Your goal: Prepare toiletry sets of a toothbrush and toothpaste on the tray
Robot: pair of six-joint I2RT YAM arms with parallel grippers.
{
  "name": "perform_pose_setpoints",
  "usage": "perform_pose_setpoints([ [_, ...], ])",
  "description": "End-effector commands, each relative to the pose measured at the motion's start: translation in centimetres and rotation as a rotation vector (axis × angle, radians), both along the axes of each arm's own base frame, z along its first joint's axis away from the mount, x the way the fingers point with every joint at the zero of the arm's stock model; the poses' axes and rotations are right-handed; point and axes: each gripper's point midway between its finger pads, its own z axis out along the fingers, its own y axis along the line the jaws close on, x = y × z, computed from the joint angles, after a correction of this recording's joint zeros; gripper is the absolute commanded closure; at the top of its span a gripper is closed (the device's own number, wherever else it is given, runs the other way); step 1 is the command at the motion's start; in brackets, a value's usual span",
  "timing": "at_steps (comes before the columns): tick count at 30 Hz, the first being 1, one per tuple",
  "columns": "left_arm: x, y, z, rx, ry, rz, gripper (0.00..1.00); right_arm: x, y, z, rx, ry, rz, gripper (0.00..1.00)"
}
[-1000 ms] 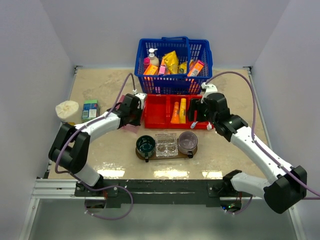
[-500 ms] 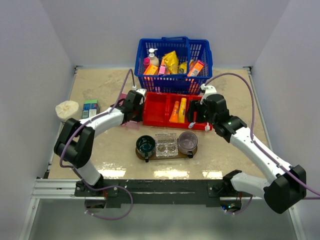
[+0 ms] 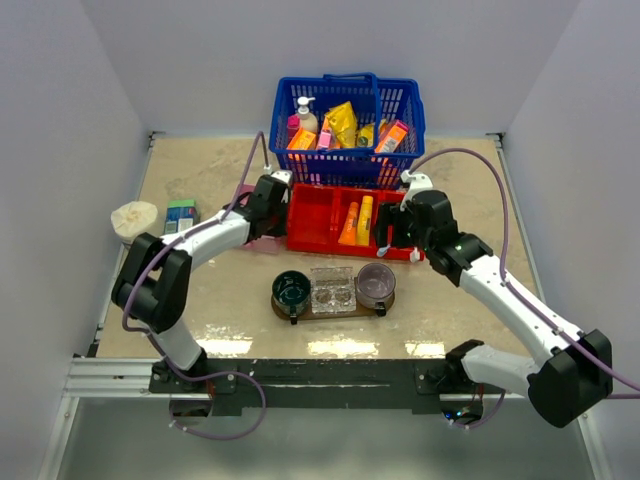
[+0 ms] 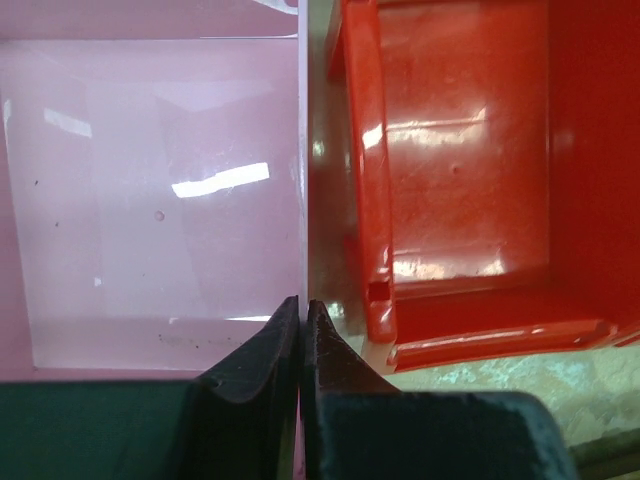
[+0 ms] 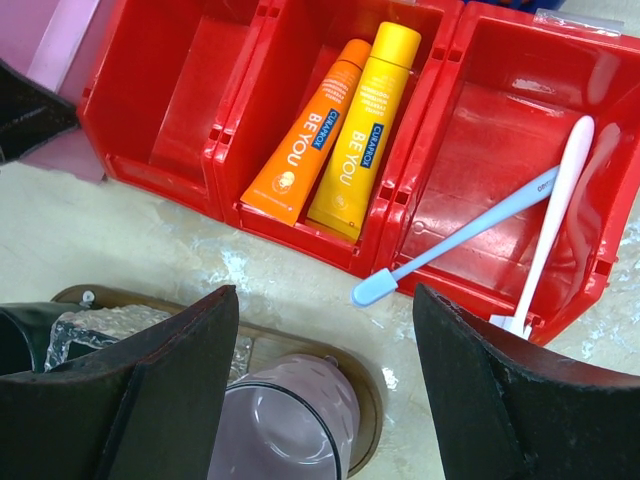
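The orange toothpaste tube is in the red bin's middle compartment. My right gripper should close there on the flat end (image 3: 346, 240) (image 5: 274, 200) of the tube, opposite its cap.
Two toothpaste tubes, one orange (image 5: 305, 135) and one yellow (image 5: 360, 130), lie in the middle compartment of the red bin (image 3: 320, 240). A white and a light blue toothbrush lie in its right compartment. The brown tray (image 3: 335, 310) holds cups, no brush or tube. My right gripper (image 5: 320, 330) (image 3: 393, 228) is open and empty above the bin's front edge, near the tray's rim (image 5: 371, 400). My left gripper (image 4: 301, 305) (image 3: 270, 212) is shut on the thin right wall of the pink box (image 4: 150, 190).
A green cup (image 3: 291, 290), a clear glass dish (image 3: 332, 290) and a purple cup (image 3: 376, 283) (image 5: 285, 420) sit on the tray. A blue basket (image 3: 346, 120) of goods stands behind the bin. A cream bundle (image 3: 135, 218) and a small box (image 3: 181, 217) lie at the left.
My left gripper has moved back and a little right along the pink box, toward the red bin's left side. The right gripper has barely moved.
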Motion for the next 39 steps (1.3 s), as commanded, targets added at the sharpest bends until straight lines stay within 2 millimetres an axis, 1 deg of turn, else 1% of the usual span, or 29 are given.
perform_pose_setpoints([
  [1, 2.9, -2.0, 2.4, -0.058, -0.071, -0.015, 1.00, 0.1, 0.3, 1.0, 0.033, -0.034, 0.009, 0.27],
  [5, 3.1, -2.8, 2.4, -0.080, -0.069, -0.038, 1.00, -0.2, -0.1, 0.8, 0.025, -0.029, 0.001, 0.27],
  [6, 3.1, -2.8, 2.3, -0.084, -0.066, -0.042, 0.98, -0.2, -0.1, 0.7, 0.023, -0.027, 0.002, 0.26],
  [9, 2.7, -2.7, 2.6, -0.088, -0.068, -0.045, 0.87, -0.2, -0.1, 0.7, 0.023, -0.027, 0.002, 0.26],
  [10, 2.7, -2.8, 2.8, -0.094, -0.072, -0.046, 0.77, -0.3, -0.1, 0.8, 0.023, -0.027, 0.000, 0.26],
  [12, 2.4, -2.6, 3.2, -0.099, -0.083, -0.048, 0.70, -0.2, -0.2, 0.8, 0.022, -0.027, -0.001, 0.26],
  [13, 2.3, -2.6, 3.5, -0.099, -0.089, -0.050, 0.61, -0.3, -0.2, 0.8, 0.022, -0.026, -0.001, 0.26],
  [16, 2.2, -2.5, 4.4, -0.102, -0.109, -0.059, 0.54, -0.2, -0.2, 1.0, 0.023, -0.031, -0.006, 0.26],
  [17, 2.2, -2.5, 5.0, -0.108, -0.121, -0.061, 0.53, -0.2, -0.2, 1.2, 0.027, -0.032, -0.004, 0.26],
  [19, 2.1, -2.5, 5.6, -0.111, -0.131, -0.069, 0.52, -0.2, -0.2, 1.3, 0.027, -0.036, -0.007, 0.26],
  [20, 2.2, -2.6, 6.3, -0.116, -0.145, -0.074, 0.51, -0.2, -0.3, 1.3, 0.023, -0.034, -0.011, 0.26],
  [23, 2.0, -2.3, 7.4, -0.108, -0.162, -0.080, 0.51, 0.0, -0.5, 1.3, 0.010, -0.035, -0.016, 0.26],
  [28, 1.3, -1.6, 8.7, -0.072, -0.171, -0.109, 0.50, 0.7, -0.9, 1.5, -0.025, -0.043, -0.037, 0.28],
  [29, 1.3, -1.5, 9.4, -0.071, -0.185, -0.115, 0.47, 0.9, -0.8, 1.6, -0.033, -0.039, -0.040, 0.29],
  [31, 0.9, -1.5, 10.0, -0.057, -0.193, -0.155, 0.44, 1.3, -1.0, 1.6, -0.049, -0.036, -0.050, 0.32],
  [32, 0.9, -1.4, 11.1, -0.057, -0.217, -0.164, 0.43, 1.5, -0.9, 1.8, -0.048, -0.037, -0.052, 0.33],
  [33, 0.8, -1.3, 11.7, -0.053, -0.233, -0.173, 0.41, 1.6, -0.6, 1.9, -0.050, -0.038, -0.048, 0.34],
  [34, 0.9, -1.2, 12.3, -0.042, -0.259, -0.188, 0.39, 1.7, -0.4, 1.9, -0.048, -0.040, -0.044, 0.34],
  [35, 0.7, -0.9, 13.5, -0.046, -0.296, -0.188, 0.37, 1.9, -0.1, 2.0, -0.046, -0.040, -0.043, 0.34],
  [36, 1.1, -0.6, 14.5, -0.044, -0.338, -0.182, 0.32, 2.0, 0.4, 2.0, -0.046, -0.038, -0.035, 0.34],
  [38, 0.7, 0.0, 15.5, -0.057, -0.387, -0.176, 0.28, 2.5, 1.1, 1.6, -0.061, -0.026, -0.031, 0.35],
  [39, 1.1, 0.2, 16.3, -0.072, -0.435, -0.161, 0.24, 2.5, 1.8, 1.3, -0.069, -0.019, -0.019, 0.35],
])
